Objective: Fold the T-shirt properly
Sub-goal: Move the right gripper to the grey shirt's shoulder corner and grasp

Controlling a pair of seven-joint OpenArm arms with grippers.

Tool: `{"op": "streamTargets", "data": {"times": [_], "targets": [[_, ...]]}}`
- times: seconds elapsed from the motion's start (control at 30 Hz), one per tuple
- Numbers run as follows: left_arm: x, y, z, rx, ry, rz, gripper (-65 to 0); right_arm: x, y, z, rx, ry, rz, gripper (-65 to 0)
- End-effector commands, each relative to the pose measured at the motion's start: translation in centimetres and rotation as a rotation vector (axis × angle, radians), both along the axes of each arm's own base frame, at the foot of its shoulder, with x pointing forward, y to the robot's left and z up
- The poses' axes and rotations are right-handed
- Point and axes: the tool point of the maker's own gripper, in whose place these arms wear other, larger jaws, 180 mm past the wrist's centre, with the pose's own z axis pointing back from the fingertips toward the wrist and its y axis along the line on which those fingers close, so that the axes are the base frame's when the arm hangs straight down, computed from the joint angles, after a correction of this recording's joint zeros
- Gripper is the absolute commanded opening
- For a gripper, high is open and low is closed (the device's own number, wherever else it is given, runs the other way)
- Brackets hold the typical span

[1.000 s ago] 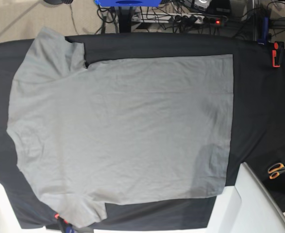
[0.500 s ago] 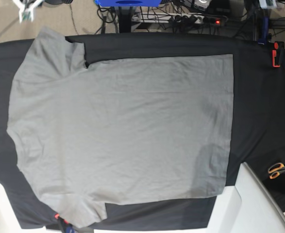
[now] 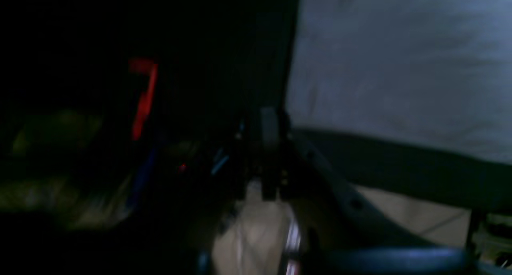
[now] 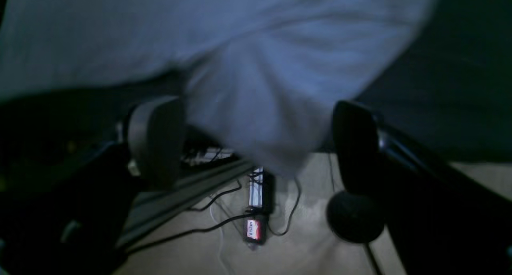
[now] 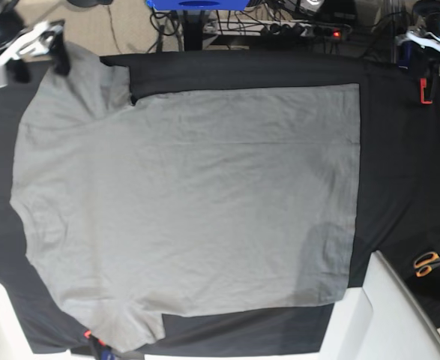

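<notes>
The near sleeve of the grey T-shirt has a collar-side edge (image 5: 51, 78) (image 4: 329, 113) close to the sleeve's opening. My right gripper needs to close on that edge.
The grey T-shirt (image 5: 190, 195) lies spread flat on the black cloth (image 5: 399, 172), collar end to the left and hem to the right. My right gripper (image 5: 38, 64) is at the top left corner, open, over the far sleeve (image 5: 85, 75). In the right wrist view its fingers (image 4: 156, 139) stand wide apart with the sleeve (image 4: 256, 119) showing between them, and I cannot tell whether they touch it. My left arm (image 5: 429, 34) is at the top right edge, away from the shirt. The dark left wrist view shows the left gripper (image 3: 270, 147) with fingers together, holding nothing, beside the shirt's hem (image 3: 400, 67).
A red clamp (image 5: 427, 84) grips the cloth's far right edge. Orange-handled scissors (image 5: 429, 262) lie at the right. A white surface (image 5: 384, 315) juts in at the lower right. A power strip (image 5: 279, 30) and cables lie on the floor beyond the table.
Both arms have come into the base view at the top corners. The right gripper has opened and now stands over the far sleeve. The shirt has not moved.
</notes>
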Motion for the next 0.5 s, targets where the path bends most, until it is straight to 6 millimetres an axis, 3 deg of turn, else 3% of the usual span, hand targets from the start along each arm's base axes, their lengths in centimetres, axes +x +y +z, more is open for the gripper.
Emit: {"op": "streamTargets", "data": {"times": [0.0,0.17,0.37,0.47], "targets": [[-0.2,0.1,0.8,0.012,-0.027,-0.015,-57.9,0.3,-0.6,-0.1,0.026,-0.015,-0.027,-10.2],[-0.5,0.1,1.0,0.016,-0.051,-0.057,-57.4,0.2,-3.7,-3.7,0.090,0.080,-0.155,-10.2],[-1.5,1.3,-0.6,-0.008,-0.011,-0.022,-57.8,0.1,-4.4,-6.5,0.157,0.141,-0.199,-10.2],[-2.1,1.7,-1.2,-0.018,0.007,-0.004,-57.8,-0.4,-4.8,-7.6,0.177,0.172,-0.215,-14.0]]}}
